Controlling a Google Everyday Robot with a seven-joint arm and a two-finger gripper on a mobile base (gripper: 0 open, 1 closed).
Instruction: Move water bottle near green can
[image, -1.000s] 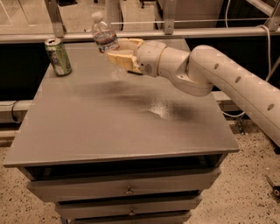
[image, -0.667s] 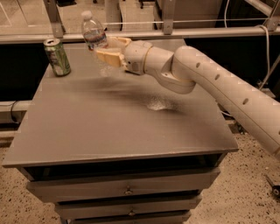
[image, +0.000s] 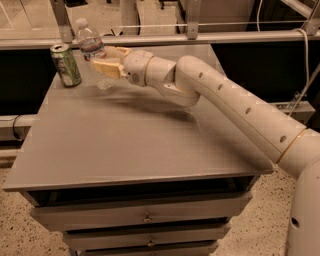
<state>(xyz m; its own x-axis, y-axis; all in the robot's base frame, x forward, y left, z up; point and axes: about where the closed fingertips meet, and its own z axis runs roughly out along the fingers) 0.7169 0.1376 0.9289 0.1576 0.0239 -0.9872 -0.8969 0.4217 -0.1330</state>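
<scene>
Next, my gripper lets go of the water bottle upright on the grey table (image: 89, 90), next to the green can's base.
The water bottle (image: 91, 47) is clear with a white cap and a label band, held tilted slightly at the table's far left. My gripper (image: 102, 59) is shut on the water bottle, its tan fingers (image: 106, 66) clasping its lower half. The bottle's base is at or just above the tabletop; I cannot tell which. The green can (image: 65, 65) stands upright on the table's far left corner, just left of the bottle with a small gap between them.
The grey table (image: 135, 145) has drawers below its front edge. A metal rail (image: 200, 37) with upright posts runs behind the table. My white arm (image: 235, 110) reaches across the table from the right.
My gripper has carried the water bottle leftward across the back of the table, from near the middle to right beside the green can. The can has not moved.
</scene>
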